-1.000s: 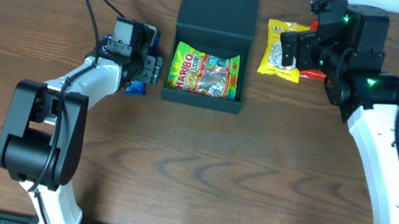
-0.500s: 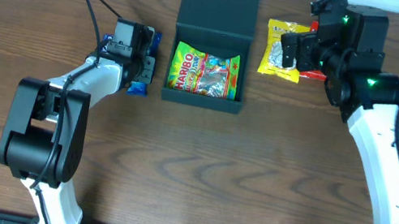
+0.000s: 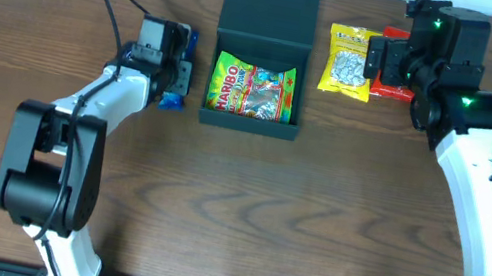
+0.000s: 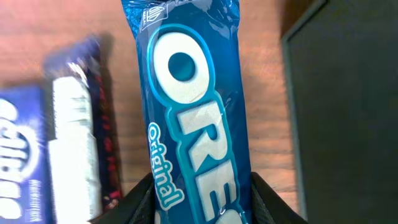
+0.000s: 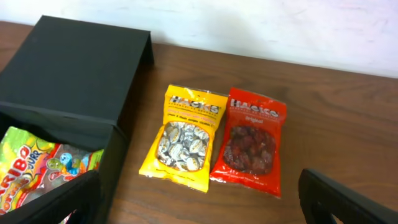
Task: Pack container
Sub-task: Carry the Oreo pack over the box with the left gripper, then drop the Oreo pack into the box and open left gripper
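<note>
I should let go of the blue Oreo packet with my left gripper inside the container (image 3: 261,63), between the Haribo bag and the lid.
The container (image 3: 248,124) is a dark box standing open mid-table, its lid (image 3: 270,5) laid back, with a Haribo bag (image 3: 253,88) inside. To its left, my left gripper (image 3: 176,75) is shut on a blue Oreo packet (image 4: 193,106); both jaws press the packet's sides at my left gripper (image 4: 200,199). The container's wall (image 4: 348,112) is just right of it. My right gripper (image 5: 199,205) hangs open and holds nothing. It is above a yellow packet (image 5: 186,137) and a red packet (image 5: 252,140) lying right of the container (image 5: 68,74).
Left of the Oreo packet lie a blue-and-white snack bar (image 4: 68,143) and a dark red wrapper (image 4: 106,137). The yellow packet (image 3: 350,63) and red packet (image 3: 390,82) lie side by side near the table's far edge.
My left gripper has closed on the Oreo packet and shifted slightly toward the far side. My right gripper has drawn back to the right, uncovering the yellow packet.
</note>
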Robot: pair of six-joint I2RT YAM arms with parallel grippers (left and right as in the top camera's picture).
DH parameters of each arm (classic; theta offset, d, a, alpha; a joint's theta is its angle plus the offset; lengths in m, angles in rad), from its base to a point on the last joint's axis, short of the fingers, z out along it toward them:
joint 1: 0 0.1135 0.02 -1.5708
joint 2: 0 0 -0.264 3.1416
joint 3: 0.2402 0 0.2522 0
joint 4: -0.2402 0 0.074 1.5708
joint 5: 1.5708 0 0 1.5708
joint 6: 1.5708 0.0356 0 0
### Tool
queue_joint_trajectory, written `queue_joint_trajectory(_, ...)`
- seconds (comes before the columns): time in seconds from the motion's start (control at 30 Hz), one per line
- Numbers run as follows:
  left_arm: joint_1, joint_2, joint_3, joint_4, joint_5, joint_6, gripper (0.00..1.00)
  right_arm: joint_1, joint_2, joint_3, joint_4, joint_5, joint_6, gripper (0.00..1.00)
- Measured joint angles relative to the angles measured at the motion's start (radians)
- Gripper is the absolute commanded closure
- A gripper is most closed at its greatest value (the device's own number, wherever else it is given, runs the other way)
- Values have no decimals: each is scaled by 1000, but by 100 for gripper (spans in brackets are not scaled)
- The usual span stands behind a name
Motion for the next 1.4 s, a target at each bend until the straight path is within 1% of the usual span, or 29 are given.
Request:
queue_joint_trajectory(0.1,0,-41,40,-21,0,0,94,-3,0,0,0,0,0,1)
queue_joint_trajectory(0.23,-5,-111,94,-23,2,7,94,-13,0,0,0,3,4,1)
queue_joint_trajectory(0.33,-19,-165,122,-13,37,55,94,-25,0,0,0,4,5,1)
queue_joint_trajectory(0.4,-34,-190,127,5,90,113,94,-29,0,0,0,4,7,1)
queue_joint_trajectory(0.53,-71,-198,134,-2,234,280,94,-32,0,0,0,5,7,1)
queue_joint_trajectory(0.6,-90,-196,134,-20,294,389,95,-32,0,0,0,5,8,1)
queue_joint_trajectory(0.73,-122,-196,134,-27,360,614,94,-32,0,0,0,6,8,1)
queue_joint_trajectory(0.83,-137,-196,134,-24,379,777,94,-32,0,0,0,6,8,1)
queue_joint_trajectory(1.0,-155,-174,134,-8,385,1000,94,-32,0,0,-2,6,8,1)
queue_joint_trajectory(1.07,-164,-153,134,5,374,1070,94,-32,0,0,-2,6,8,1)
queue_joint_trajectory(1.27,-202,-83,134,81,293,1239,94,-32,0,0,-12,6,8,1)
queue_joint_trajectory(1.4,-223,-18,134,91,228,1350,94,-32,0,0,-23,6,8,1)
